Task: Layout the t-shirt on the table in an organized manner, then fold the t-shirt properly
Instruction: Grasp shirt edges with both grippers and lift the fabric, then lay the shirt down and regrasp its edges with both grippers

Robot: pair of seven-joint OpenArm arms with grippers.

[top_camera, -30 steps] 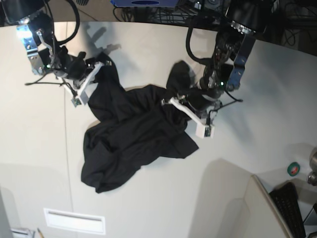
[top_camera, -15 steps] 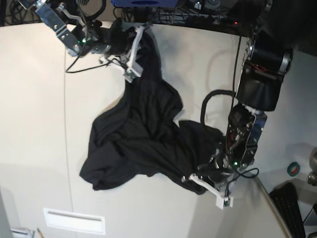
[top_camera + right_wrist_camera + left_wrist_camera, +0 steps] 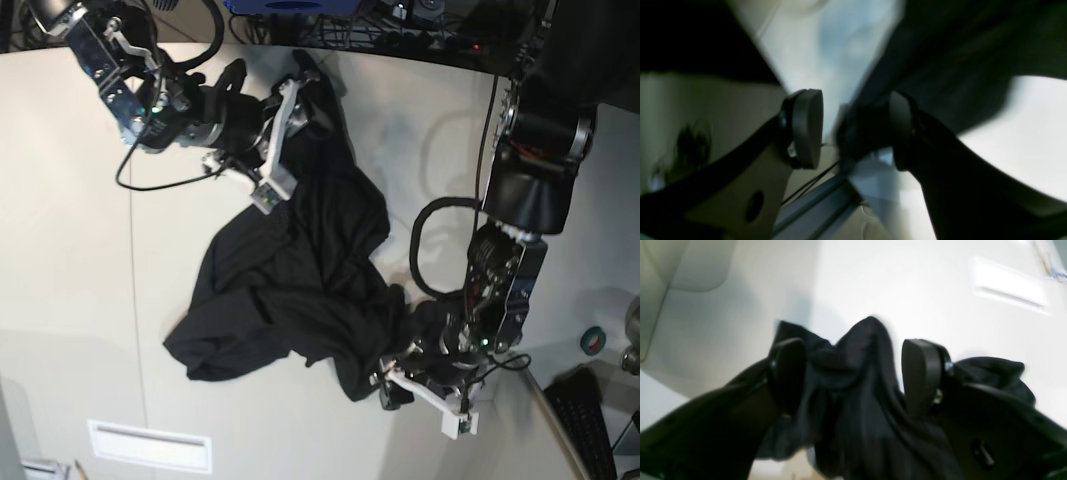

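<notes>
The black t-shirt's bulging side edge [image 3: 376,222], midway between its near corner and far end, should be where my left gripper goes next and closes.
The black t-shirt [image 3: 300,270] lies crumpled across the middle of the off-white table [image 3: 70,300]. My right gripper [image 3: 283,140] is at the shirt's far end, near the table's back edge. In the right wrist view this gripper [image 3: 853,130] is open, with a blurred fold of shirt [image 3: 940,66] against one finger and a gap beside the other. My left gripper [image 3: 425,400] is at the shirt's near right corner. In the left wrist view it [image 3: 853,373] is open, and a loose bunch of shirt [image 3: 853,350] sits between the spread fingers.
A thin seam [image 3: 135,300] runs down the table at the left. A white rectangular plate [image 3: 150,445] lies near the front edge. At the right edge are a green tape roll [image 3: 593,341] and a black keyboard [image 3: 590,420]. Cables crowd the back edge.
Both grippers have gone from shut on the shirt to open. The right gripper has risen higher over the shirt's far end. The left gripper has moved toward the front edge, and the cloth has slackened.
</notes>
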